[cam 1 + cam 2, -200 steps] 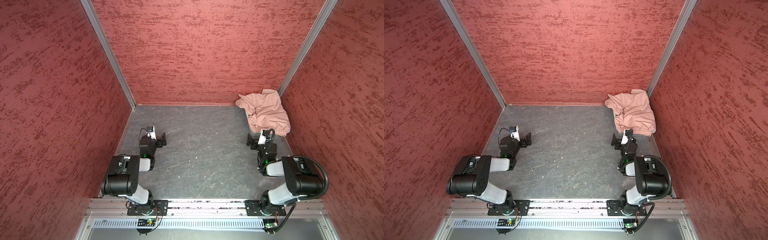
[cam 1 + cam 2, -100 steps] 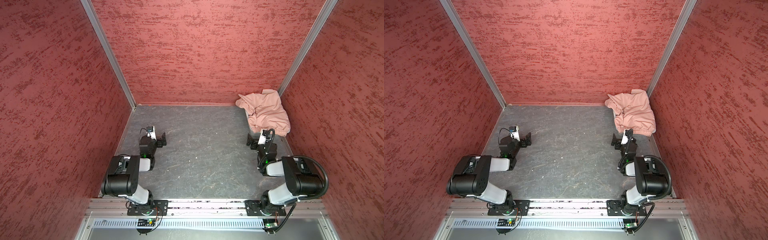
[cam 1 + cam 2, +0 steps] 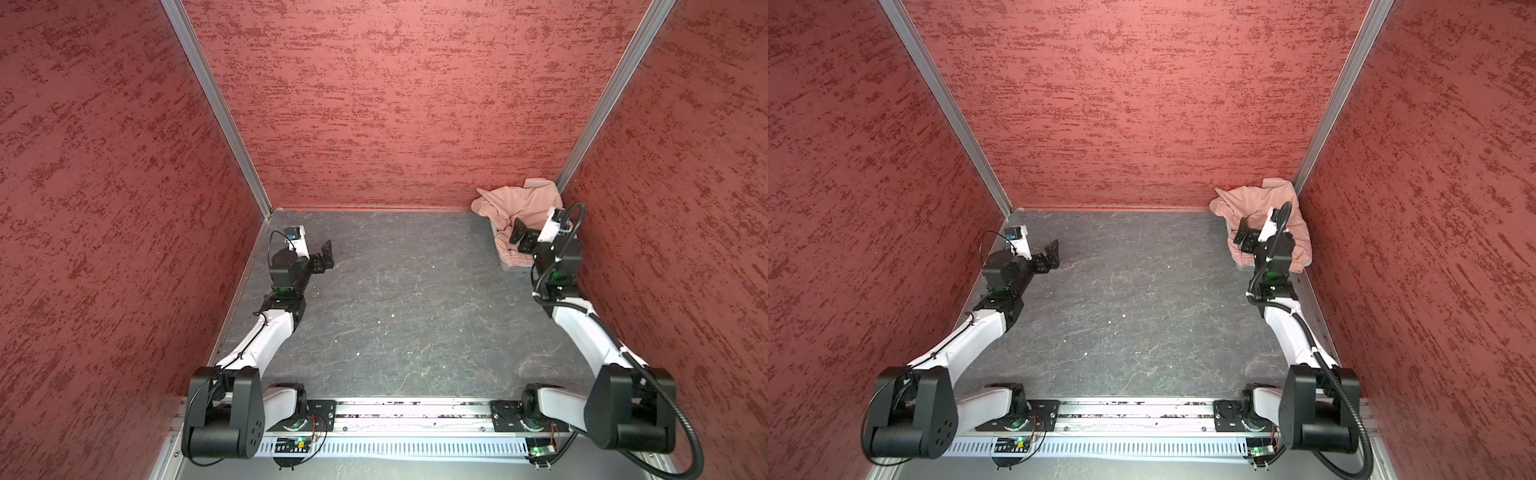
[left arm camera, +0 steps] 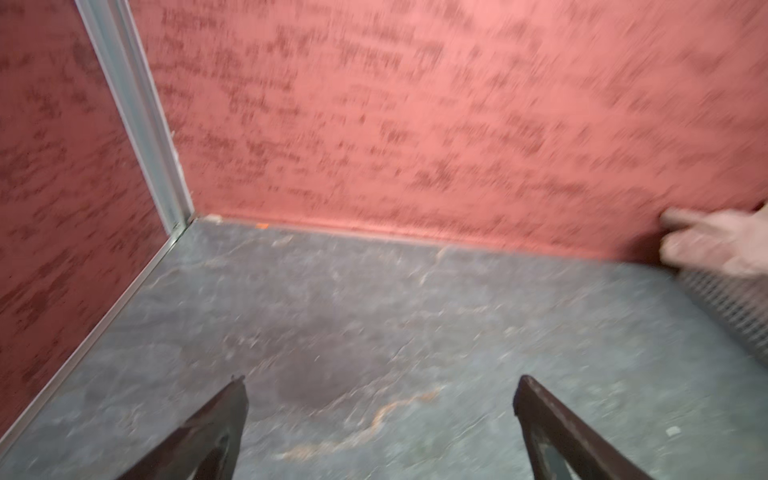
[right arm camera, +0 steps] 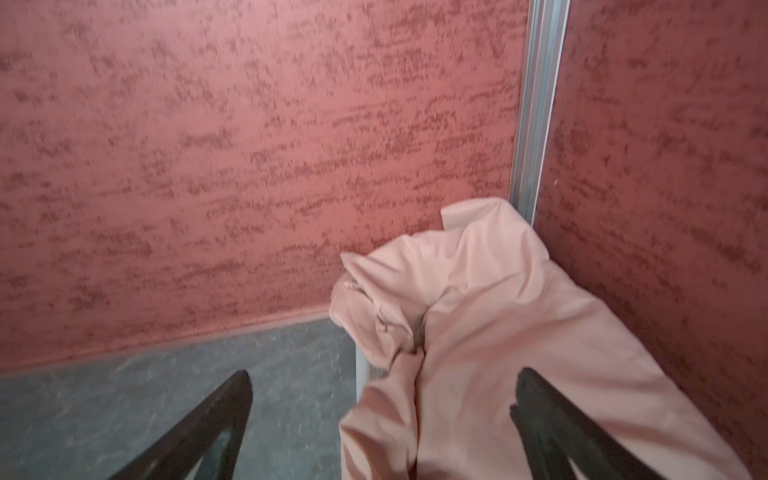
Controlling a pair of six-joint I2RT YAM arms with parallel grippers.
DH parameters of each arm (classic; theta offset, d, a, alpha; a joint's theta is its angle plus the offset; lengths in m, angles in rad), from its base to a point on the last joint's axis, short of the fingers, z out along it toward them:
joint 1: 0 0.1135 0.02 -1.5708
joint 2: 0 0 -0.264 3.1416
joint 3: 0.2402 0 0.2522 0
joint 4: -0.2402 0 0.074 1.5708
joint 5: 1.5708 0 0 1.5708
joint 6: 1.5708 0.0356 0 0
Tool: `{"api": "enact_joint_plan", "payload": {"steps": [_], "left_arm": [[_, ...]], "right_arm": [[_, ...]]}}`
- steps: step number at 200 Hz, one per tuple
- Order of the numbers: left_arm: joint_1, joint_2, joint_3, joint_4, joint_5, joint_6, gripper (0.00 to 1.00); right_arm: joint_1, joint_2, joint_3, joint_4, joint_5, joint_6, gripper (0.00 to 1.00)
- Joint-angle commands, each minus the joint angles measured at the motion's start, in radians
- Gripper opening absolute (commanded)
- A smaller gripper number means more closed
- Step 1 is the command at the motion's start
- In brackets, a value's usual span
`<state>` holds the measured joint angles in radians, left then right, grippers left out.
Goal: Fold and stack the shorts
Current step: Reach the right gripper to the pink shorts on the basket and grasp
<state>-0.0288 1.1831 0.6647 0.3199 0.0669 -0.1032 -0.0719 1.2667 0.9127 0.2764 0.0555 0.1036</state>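
My right gripper should grip the dusty pink shorts on the smooth middle [image 3: 538, 223] [image 5: 524, 348], between their bunched fold and the red side.
In both top views the dusty pink shorts [image 3: 511, 199] [image 3: 1250, 201] lie crumpled in the far right corner, draped over a white perforated basket [image 3: 515, 266] [image 3: 1246, 266]. My right gripper [image 3: 519, 235] [image 3: 1244, 239] hovers just above their near part, open and holding nothing. In the right wrist view the shorts [image 5: 478, 299] lie ahead on the right, with bare floor behind the left finger. My left gripper [image 3: 326, 257] [image 3: 1052, 255] [image 4: 380, 382] is open and empty over bare floor at the far left. The left wrist view, blurred, shows the shorts [image 4: 715, 245] at its edge.
Red textured walls close in the left, back and right sides, with metal corner posts [image 3: 216, 108]. The basket's rim [image 5: 360, 365] and mesh wall [image 4: 731, 307] show under the fabric. The grey floor [image 3: 395, 299] spreads between the arms.
Both arms have risen. The right gripper rose and moved back over the pink shorts. The left gripper shifted slightly toward the back. Both stayed open.
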Motion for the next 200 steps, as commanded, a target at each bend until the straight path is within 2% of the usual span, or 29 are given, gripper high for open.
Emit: {"api": "enact_joint_plan", "payload": {"steps": [1,15,36,71,100,125,153,200], "left_arm": [[-0.041,0.010,0.096,-0.303,0.058,-0.076,0.99],[-0.072,0.021,0.164,-0.419,0.051,-0.059,0.99],[-0.102,0.016,0.206,-0.522,0.039,-0.073,0.99],[-0.111,-0.017,0.177,-0.538,0.092,-0.096,0.99],[-0.111,-0.015,0.175,-0.542,0.123,-0.095,0.99],[-0.108,0.001,0.195,-0.536,0.191,-0.129,0.99],[-0.109,0.012,0.210,-0.522,0.261,-0.163,0.99],[-0.110,0.009,0.204,-0.530,0.280,-0.165,0.99]], "right_arm": [[-0.003,0.119,0.184,-0.419,0.109,0.000,0.99],[-0.020,0.229,0.321,-0.535,0.181,0.015,0.99],[-0.071,0.354,0.466,-0.628,0.200,0.037,0.99],[-0.196,0.499,0.627,-0.679,0.184,0.071,0.99],[-0.232,0.615,0.744,-0.756,0.166,0.054,0.99],[-0.230,0.649,0.748,-0.764,0.101,0.056,0.99],[-0.232,0.664,0.729,-0.769,0.119,0.051,0.99],[-0.232,0.708,0.715,-0.766,0.113,0.053,0.99]]}}
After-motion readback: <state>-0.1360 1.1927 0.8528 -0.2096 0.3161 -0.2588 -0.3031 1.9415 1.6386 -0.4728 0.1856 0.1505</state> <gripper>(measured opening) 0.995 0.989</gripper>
